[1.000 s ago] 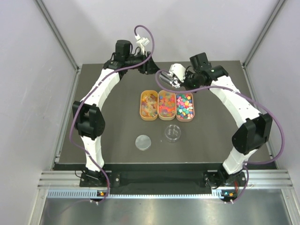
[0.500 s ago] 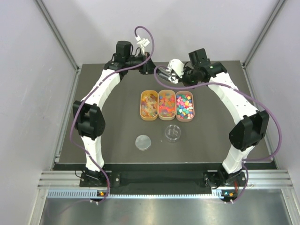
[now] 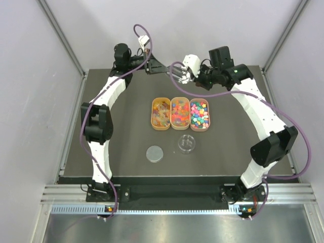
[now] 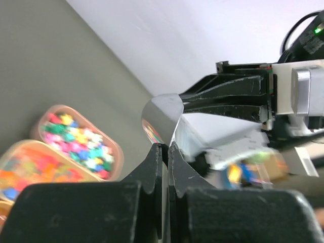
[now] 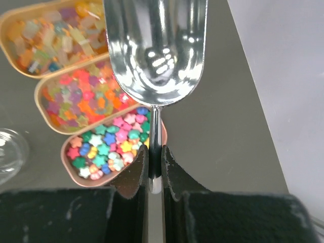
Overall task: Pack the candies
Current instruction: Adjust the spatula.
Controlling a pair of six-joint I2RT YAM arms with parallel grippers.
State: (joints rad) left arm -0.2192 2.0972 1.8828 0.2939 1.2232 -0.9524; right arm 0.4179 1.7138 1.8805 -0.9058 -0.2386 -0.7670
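I have my right gripper near the end of the scoop's handle, so my left gripper will hold the scoop's bowl while my right gripper takes the handle nearer it (image 5: 156,121).
The candies fill three orange oval trays: amber gummies (image 3: 161,113) (image 5: 55,35), mixed orange and pink pieces (image 3: 179,112) (image 5: 83,98), and bright stars (image 3: 199,114) (image 5: 106,149) (image 4: 81,144). My right gripper (image 3: 189,75) (image 5: 154,152) is shut on the handle of a metal scoop (image 3: 178,76) (image 5: 154,50), whose empty bowl hangs above the trays' far ends. My left gripper (image 3: 161,68) (image 4: 165,149) hovers at the back of the table just left of the scoop (image 4: 162,114), jaws shut on the rim of its bowl.
A small clear round dish (image 3: 187,144) (image 5: 9,152) stands in front of the trays, and its lid (image 3: 154,153) lies to its left. The dark table mat (image 3: 121,136) ends at grey walls behind and on both sides.
My left gripper has closed its jaws and its wrist has swung back and to the left. The right gripper has lifted the scoop slightly toward the back.
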